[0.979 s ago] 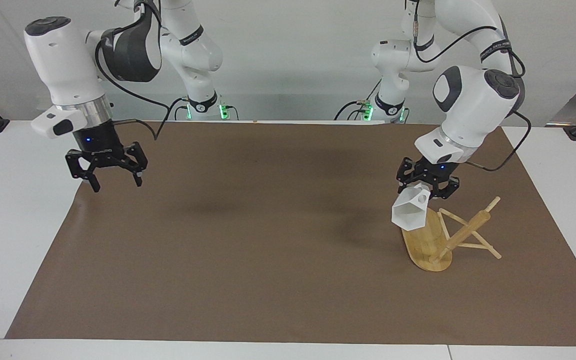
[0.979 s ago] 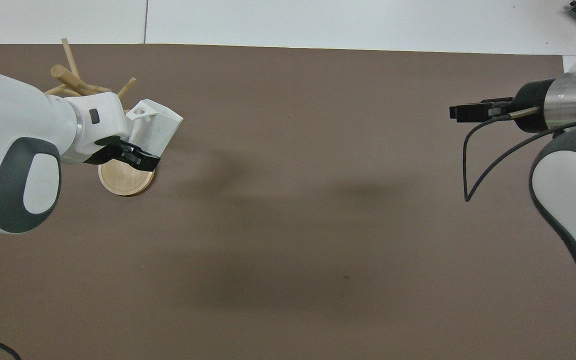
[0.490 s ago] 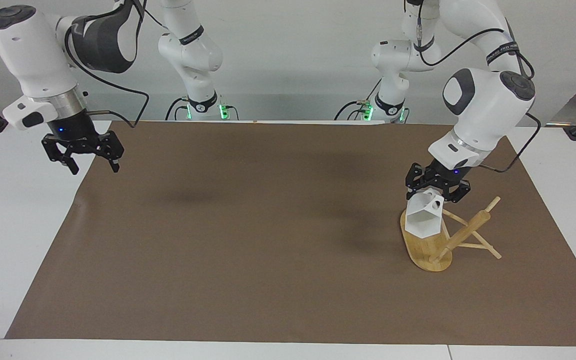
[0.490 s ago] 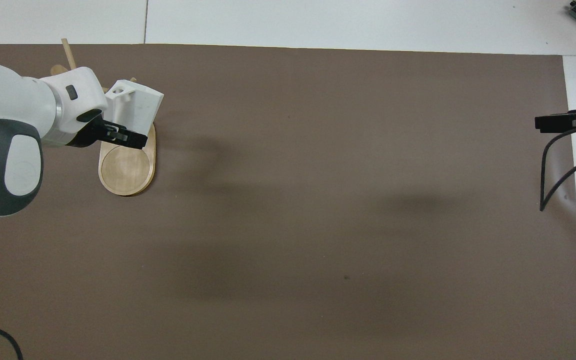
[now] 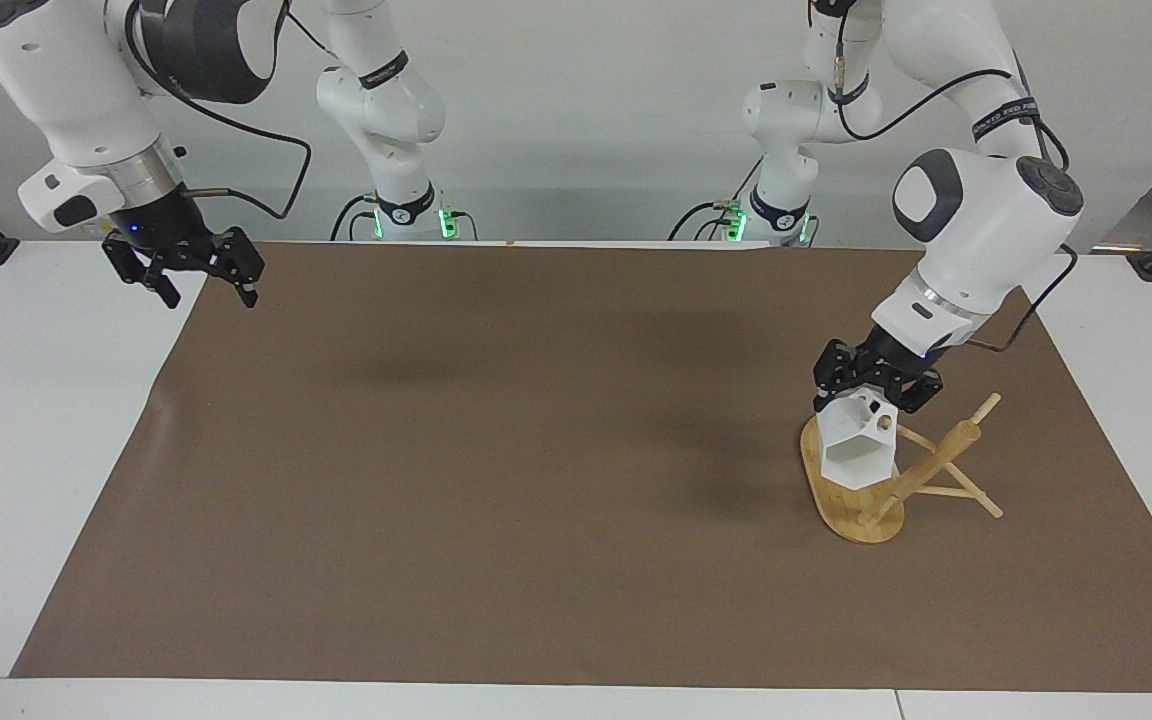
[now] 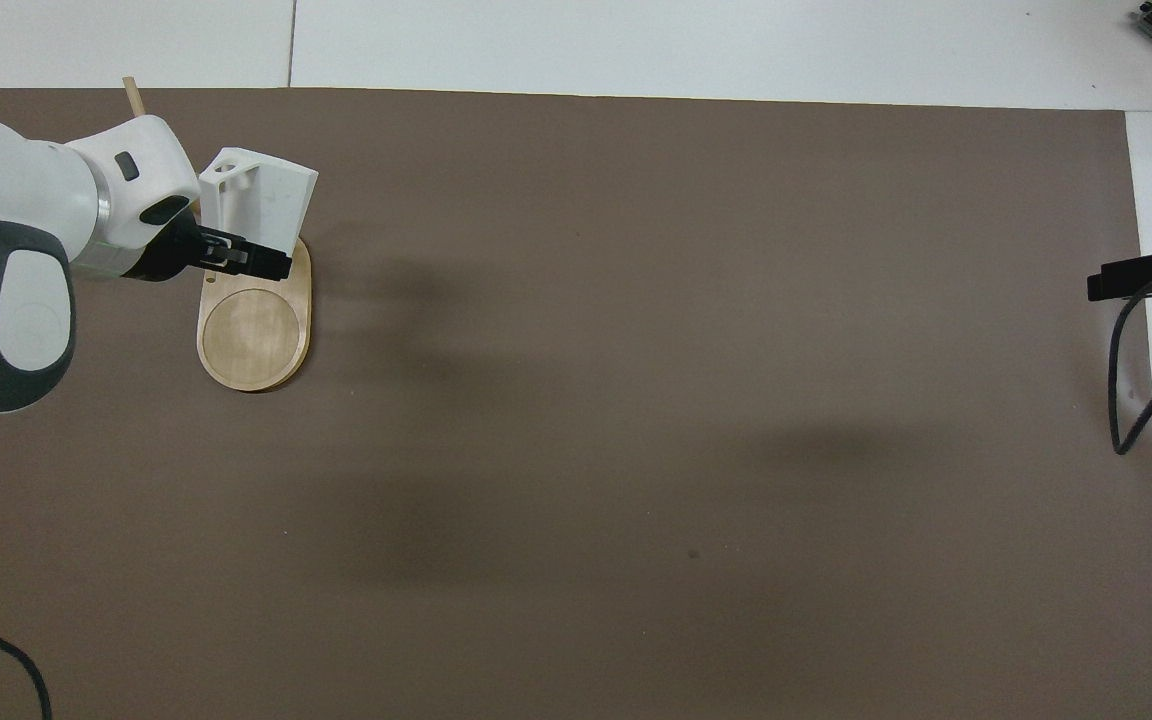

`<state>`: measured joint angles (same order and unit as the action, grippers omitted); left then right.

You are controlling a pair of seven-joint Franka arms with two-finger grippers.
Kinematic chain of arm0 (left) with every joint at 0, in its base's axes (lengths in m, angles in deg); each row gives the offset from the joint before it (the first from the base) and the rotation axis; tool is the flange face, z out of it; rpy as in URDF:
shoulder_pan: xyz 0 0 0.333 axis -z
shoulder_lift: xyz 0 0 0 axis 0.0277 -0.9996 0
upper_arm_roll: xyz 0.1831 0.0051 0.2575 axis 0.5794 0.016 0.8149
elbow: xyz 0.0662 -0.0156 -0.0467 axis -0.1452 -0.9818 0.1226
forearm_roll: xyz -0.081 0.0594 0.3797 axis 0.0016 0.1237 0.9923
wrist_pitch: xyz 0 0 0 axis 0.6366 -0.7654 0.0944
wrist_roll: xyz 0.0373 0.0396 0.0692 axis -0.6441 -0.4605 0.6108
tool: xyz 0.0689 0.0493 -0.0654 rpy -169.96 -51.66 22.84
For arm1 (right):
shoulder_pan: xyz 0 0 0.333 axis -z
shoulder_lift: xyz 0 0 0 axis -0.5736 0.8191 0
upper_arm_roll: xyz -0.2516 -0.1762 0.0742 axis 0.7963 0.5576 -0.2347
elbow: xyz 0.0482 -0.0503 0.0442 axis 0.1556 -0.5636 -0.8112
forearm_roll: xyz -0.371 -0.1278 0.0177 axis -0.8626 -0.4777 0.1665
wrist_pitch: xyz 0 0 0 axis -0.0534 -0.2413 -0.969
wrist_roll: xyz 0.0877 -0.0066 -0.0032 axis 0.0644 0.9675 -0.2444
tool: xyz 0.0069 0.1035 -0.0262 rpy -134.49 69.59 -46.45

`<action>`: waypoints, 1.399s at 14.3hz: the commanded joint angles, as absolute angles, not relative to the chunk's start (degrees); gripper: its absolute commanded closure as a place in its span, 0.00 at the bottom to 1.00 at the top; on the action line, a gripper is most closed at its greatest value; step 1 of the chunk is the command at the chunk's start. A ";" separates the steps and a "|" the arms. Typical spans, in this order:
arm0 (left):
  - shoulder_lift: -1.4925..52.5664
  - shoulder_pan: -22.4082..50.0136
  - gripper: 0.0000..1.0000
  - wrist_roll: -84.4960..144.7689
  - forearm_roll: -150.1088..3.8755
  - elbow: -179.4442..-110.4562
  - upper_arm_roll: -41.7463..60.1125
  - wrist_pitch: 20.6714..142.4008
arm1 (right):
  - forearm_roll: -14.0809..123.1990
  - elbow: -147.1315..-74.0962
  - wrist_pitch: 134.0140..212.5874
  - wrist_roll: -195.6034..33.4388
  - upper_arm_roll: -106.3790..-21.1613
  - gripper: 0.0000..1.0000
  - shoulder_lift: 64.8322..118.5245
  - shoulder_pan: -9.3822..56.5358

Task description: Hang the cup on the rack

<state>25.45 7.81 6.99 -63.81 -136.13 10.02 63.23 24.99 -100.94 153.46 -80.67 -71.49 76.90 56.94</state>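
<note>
Next, my left gripper lets go of the cup on the rack's peg over the rack base's end (image 6: 223, 200), away from its round hollow.
The cup (image 5: 856, 452), a white faceted mug, hangs tilted with its rim turned away from the robots and its handle hole uppermost. My left gripper (image 5: 877, 392) is shut on its upper part, by the handle. In the overhead view the cup (image 6: 262, 198) and the left gripper (image 6: 254, 260) sit over the rack's base. The bamboo rack (image 5: 936, 462) stands upright, its oval base (image 5: 839, 497) flat on the mat and its post and pegs rising above it. The base's flat underside (image 6: 254, 335) faces down. My right gripper (image 5: 199, 284) hangs open and holds nothing.
A brown mat (image 5: 496, 480) covers most of the white table (image 5: 16, 450). The right gripper (image 6: 1128, 281) waits raised over the mat's edge at the right arm's end. Its cable (image 6: 1131, 400) loops below it.
My left gripper has carried the cup a little way at the same height over the rack's base, turning its rim away from the robots. The right gripper has risen and drawn back toward its end of the table.
</note>
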 commanded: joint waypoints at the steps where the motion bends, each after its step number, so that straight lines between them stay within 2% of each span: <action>1: 24.61 7.04 1.00 14.05 -64.68 -134.98 9.40 64.09 | 25.90 -100.64 152.38 -79.41 -71.69 0.00 75.81 55.40; 10: 25.14 5.28 1.00 21.46 -65.03 -135.68 9.49 61.54 | 25.73 -101.52 153.61 -79.68 -71.25 0.00 75.55 55.57; 13: 25.14 4.75 1.00 22.60 -64.94 -135.77 9.49 61.98 | 24.94 -102.05 157.30 -79.94 -70.02 0.00 75.63 54.43; 14: 25.14 4.75 0.96 22.60 -64.94 -135.95 9.49 62.15 | 24.94 -102.13 157.22 -79.94 -67.75 0.00 75.55 51.99; 15: 25.14 4.75 0.80 22.60 -64.94 -135.95 9.49 62.07 | 24.94 -102.14 157.30 -80.03 -64.08 0.00 75.55 49.09; 16: 25.14 4.66 0.52 22.69 -64.86 -135.95 9.49 61.81 | 24.94 -102.22 157.30 -80.11 -60.82 0.00 75.55 46.37; 17: 25.14 4.66 0.38 22.60 -64.77 -135.86 9.57 61.37 | 24.94 -102.31 157.30 -80.55 -59.14 0.00 75.55 45.03; 20: 25.58 4.66 0.13 22.52 -64.15 -135.68 9.66 60.49 | 24.94 -102.84 157.92 -83.45 -58.07 0.00 75.46 44.67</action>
<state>24.96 5.51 22.00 -64.45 -136.14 10.00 62.42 24.95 -101.34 156.27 -81.49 -59.18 76.14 45.40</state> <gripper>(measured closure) 0.242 0.000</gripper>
